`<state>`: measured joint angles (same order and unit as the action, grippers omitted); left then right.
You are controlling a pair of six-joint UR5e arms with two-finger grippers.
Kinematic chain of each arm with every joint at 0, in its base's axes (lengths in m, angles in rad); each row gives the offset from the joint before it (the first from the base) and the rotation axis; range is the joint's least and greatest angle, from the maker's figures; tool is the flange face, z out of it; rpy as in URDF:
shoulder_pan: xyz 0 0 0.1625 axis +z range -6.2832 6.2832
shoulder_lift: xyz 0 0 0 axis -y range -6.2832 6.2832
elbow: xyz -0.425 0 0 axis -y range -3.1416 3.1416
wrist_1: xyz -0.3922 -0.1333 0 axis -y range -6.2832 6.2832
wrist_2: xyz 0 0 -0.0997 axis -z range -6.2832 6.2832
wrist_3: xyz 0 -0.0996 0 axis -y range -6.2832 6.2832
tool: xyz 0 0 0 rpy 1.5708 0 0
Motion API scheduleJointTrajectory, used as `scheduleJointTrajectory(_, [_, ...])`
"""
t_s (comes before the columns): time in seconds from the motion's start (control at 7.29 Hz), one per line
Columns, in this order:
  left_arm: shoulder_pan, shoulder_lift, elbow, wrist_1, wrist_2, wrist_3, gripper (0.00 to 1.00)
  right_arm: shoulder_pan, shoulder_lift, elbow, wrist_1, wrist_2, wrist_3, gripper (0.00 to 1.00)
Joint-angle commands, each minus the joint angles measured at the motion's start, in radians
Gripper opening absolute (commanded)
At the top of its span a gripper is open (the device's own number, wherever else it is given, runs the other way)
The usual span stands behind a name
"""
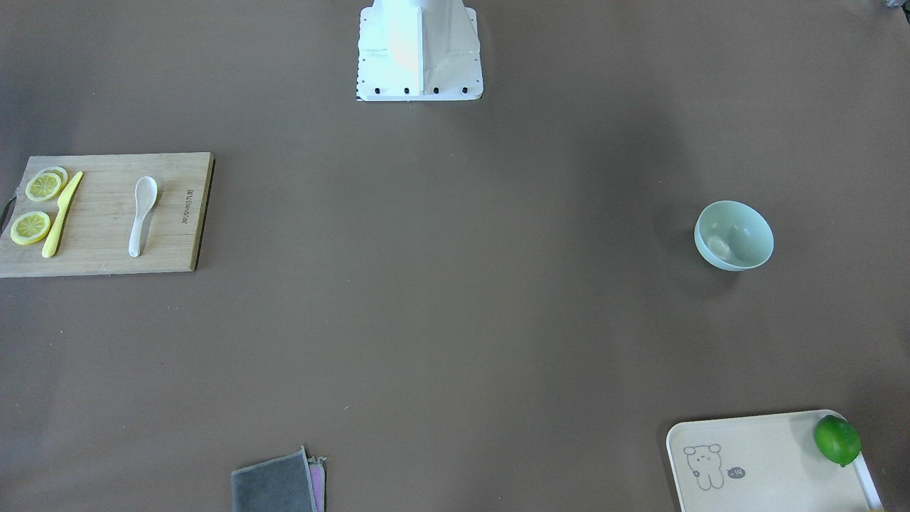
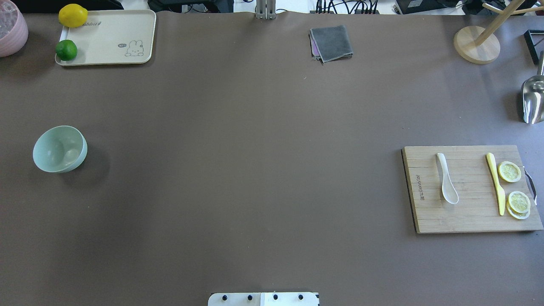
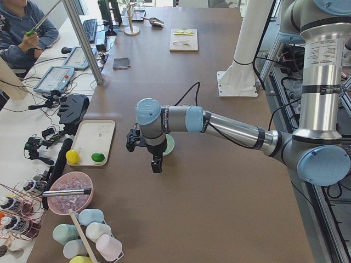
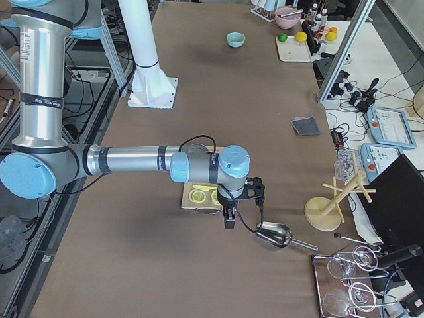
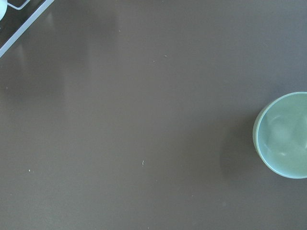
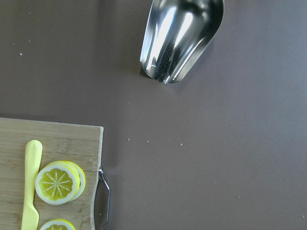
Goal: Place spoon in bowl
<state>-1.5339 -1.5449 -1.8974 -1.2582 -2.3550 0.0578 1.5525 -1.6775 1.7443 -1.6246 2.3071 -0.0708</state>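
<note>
I should move my left gripper to the mint-green bowl next and grab the bowl's rim (image 1: 772,240) (image 5: 254,135) on the side farthest from the wooden cutting board.
The white soup spoon (image 2: 447,184) lies on a wooden cutting board (image 2: 467,216) at the table's right, scoop towards the robot; it also shows in the front-facing view (image 1: 142,213). The pale mint-green bowl (image 2: 60,148) stands empty at the table's left, and shows in the left wrist view (image 5: 283,135) and the front-facing view (image 1: 734,235). My left gripper (image 3: 155,164) hangs above the table close to the bowl. My right gripper (image 4: 229,222) hangs over bare table just past the board's outer end. Both show only in side views, so I cannot tell if they are open or shut.
A yellow plastic knife (image 2: 495,182) and lemon slices (image 2: 509,171) share the board. A metal scoop (image 2: 533,100) and wooden stand (image 2: 476,44) are at far right. A tray (image 2: 106,38) with a lemon and lime, a pink bowl (image 2: 10,27) and a grey cloth (image 2: 331,42) lie along the far edge.
</note>
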Motion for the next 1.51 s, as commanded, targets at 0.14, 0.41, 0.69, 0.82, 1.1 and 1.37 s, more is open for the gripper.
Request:
scheduleJointTrajectory(0.14, [0.005, 0.06, 0.027, -0.113, 0.005, 0.091, 0.98, 0.0, 0.001, 0.007, 0.0, 0.001, 0.002, 1.0])
scheduleJointTrajectory(0.41, [0.005, 0.059, 0.032, -0.133, 0.034, 0.094, 0.98, 0.0, 0.015, 0.009, 0.0, 0.0, 0.005, 1.0])
scheduleJointTrajectory(0.69, [0.003, 0.063, 0.023, -0.162, 0.025, 0.091, 0.98, 0.0, 0.012, 0.004, 0.0, 0.001, 0.005, 1.0])
scheduleJointTrajectory(0.82, [0.005, 0.052, 0.053, -0.159, 0.032, 0.088, 0.98, 0.0, 0.007, 0.0, 0.0, 0.003, 0.003, 1.0])
scheduleJointTrajectory(1.1, [0.005, 0.049, 0.063, -0.161, 0.031, 0.091, 0.98, 0.0, -0.002, 0.009, 0.0, 0.052, 0.003, 1.0])
scheduleJointTrajectory(1.37, [0.003, 0.051, 0.038, -0.168, 0.029, 0.091, 0.98, 0.003, -0.004, 0.007, 0.0, 0.054, 0.006, 1.0])
